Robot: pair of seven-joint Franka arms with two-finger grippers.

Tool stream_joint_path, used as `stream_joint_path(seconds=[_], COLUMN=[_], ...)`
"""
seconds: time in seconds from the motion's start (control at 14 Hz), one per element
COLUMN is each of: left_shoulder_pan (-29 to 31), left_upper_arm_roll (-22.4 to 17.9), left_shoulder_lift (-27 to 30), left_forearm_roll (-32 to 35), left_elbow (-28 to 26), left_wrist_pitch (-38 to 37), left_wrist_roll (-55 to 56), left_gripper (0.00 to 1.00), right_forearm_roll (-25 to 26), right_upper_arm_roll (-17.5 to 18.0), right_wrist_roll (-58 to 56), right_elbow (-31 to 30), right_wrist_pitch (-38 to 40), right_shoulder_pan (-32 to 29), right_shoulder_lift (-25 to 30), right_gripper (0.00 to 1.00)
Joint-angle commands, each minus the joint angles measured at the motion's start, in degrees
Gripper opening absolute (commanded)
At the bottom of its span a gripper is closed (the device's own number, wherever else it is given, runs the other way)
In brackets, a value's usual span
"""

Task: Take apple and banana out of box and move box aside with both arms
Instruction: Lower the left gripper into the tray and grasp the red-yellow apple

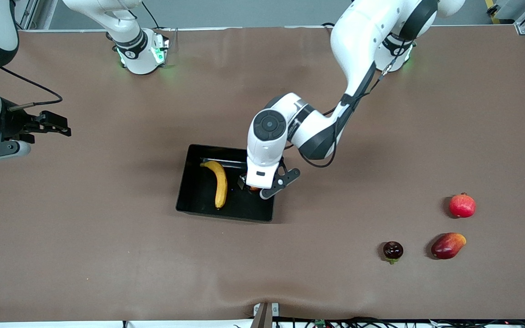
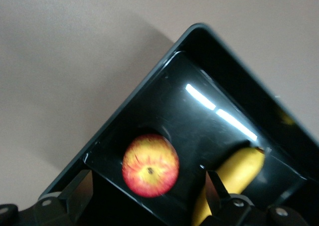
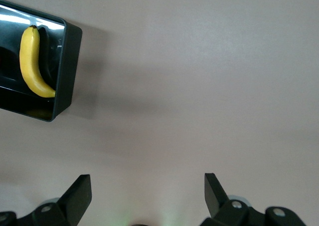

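My left gripper is to close next around the sides of the red-and-yellow apple (image 1: 254, 188) (image 2: 150, 165), which is lying beside the banana in the black tray.
The black tray (image 1: 194, 191) lies mid-table with the yellow banana (image 1: 219, 182) in it. My left gripper (image 1: 254, 187) hangs low over the tray's end toward the left arm and hides the apple in the front view. In the left wrist view the red-and-yellow apple (image 2: 150, 165) lies on the tray floor (image 2: 199, 126) beside the banana (image 2: 239, 171), between the spread fingers (image 2: 75, 193) of my left gripper (image 2: 146, 175), untouched. My right gripper (image 1: 59, 126) waits open and empty over bare table at the right arm's end. Its wrist view shows the gripper (image 3: 147, 176), the tray (image 3: 67, 66) and the banana (image 3: 31, 61).
A red pomegranate (image 1: 462, 205), a red-yellow mango (image 1: 448, 245) and a small dark round fruit (image 1: 393, 250) lie toward the left arm's end, nearer the front camera than the tray.
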State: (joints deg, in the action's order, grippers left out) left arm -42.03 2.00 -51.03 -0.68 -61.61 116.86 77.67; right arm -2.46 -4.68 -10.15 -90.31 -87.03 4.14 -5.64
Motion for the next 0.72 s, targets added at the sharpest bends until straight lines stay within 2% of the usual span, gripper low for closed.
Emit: stream_joint_path(seconds=[0.0, 0.22, 0.5, 0.65], left_shoulder_pan=[-3.0, -3.5, -3.8, -3.8], left_upper_arm_roll=[-3.2, -3.2, -3.3, -3.3], left_shoulder_lift=[-2.4, -4.4, -6.2, -6.5], left_forearm_roll=[-1.0, -1.0, -1.0, -0.9], left_elbow=[2.8, 4.5, 4.5, 4.5], left_wrist_pitch=[0.0, 0.8, 2.6, 2.6], left_wrist_roll=[1.0, 1.3, 0.8, 0.6], left_gripper=[1.00, 1.00, 1.00, 1.00], right_forearm_roll=[-2.2, -3.6, -3.6, -3.5], right_upper_arm_roll=[-0.4, -0.2, 0.1, 2.6], right_wrist_roll=[4.6, 10.7, 10.7, 10.7], right_elbow=[-1.0, -1.0, -0.8, -0.7], right_wrist_pitch=[-0.2, -0.1, -0.2, -0.1], right_shoulder_pan=[0.1, -1.1, -4.1, -7.0], right_shoulder_lift=[1.0, 0.9, 0.7, 0.7], right_gripper=[1.00, 1.00, 1.00, 1.00])
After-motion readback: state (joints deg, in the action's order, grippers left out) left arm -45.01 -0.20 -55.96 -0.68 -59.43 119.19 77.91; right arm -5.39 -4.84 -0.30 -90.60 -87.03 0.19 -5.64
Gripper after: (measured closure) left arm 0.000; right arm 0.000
